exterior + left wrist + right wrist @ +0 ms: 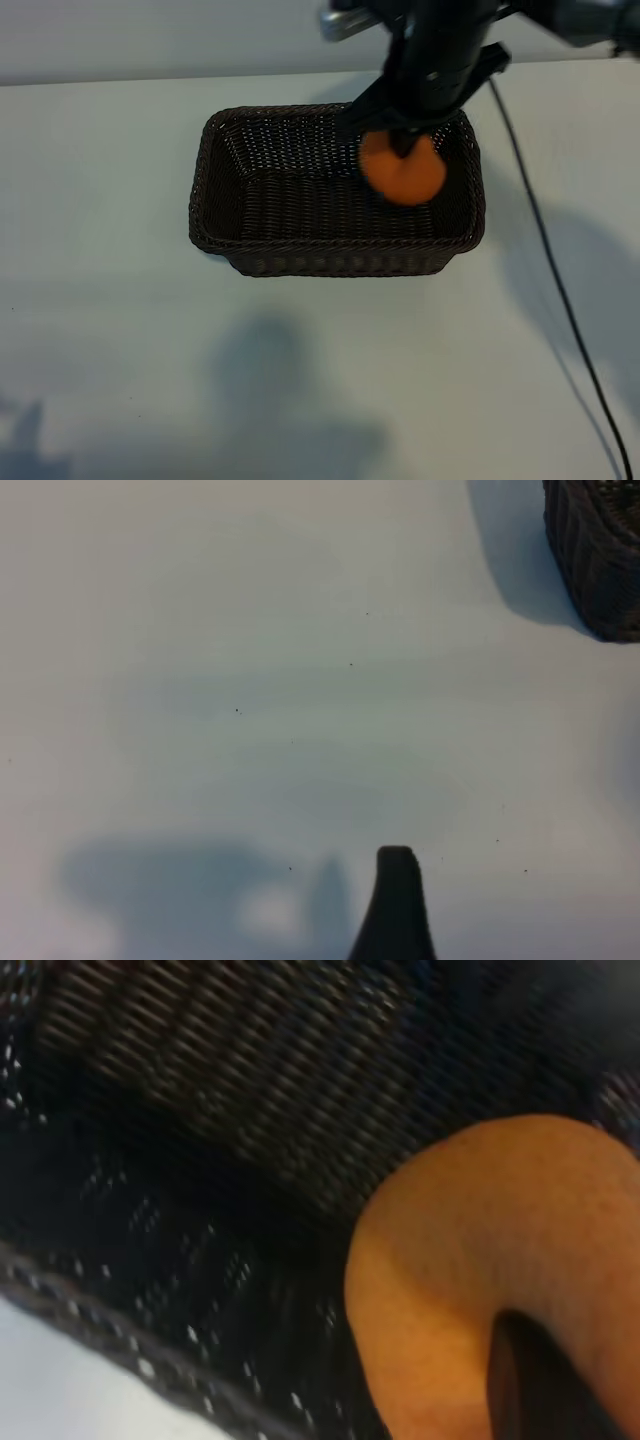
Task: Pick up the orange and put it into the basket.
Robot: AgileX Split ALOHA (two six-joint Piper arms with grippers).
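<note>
The robot's right gripper will release the orange, now hanging over the basket about level with its rim, on the basket's bottom by its front side (376, 207), in the half of the basket with the black cable.
The orange (403, 172) hangs over the right half of the dark brown wicker basket (330, 262), about level with its rim. My right gripper (404, 143) comes down on it from above and is shut on it. In the right wrist view the orange (500, 1250) fills the corner, with one dark finger (540, 1380) pressed on its skin and the basket's weave (220, 1070) behind it. The left arm is outside the exterior view. The left wrist view shows one finger (397, 905) over bare white table, nothing near it, and a corner of the basket (600, 550) farther off.
A black cable (560, 290) runs down the table on the right of the basket. The white table (120, 360) spreads wide to the left and in front of the basket. A pale wall (150, 35) closes the back.
</note>
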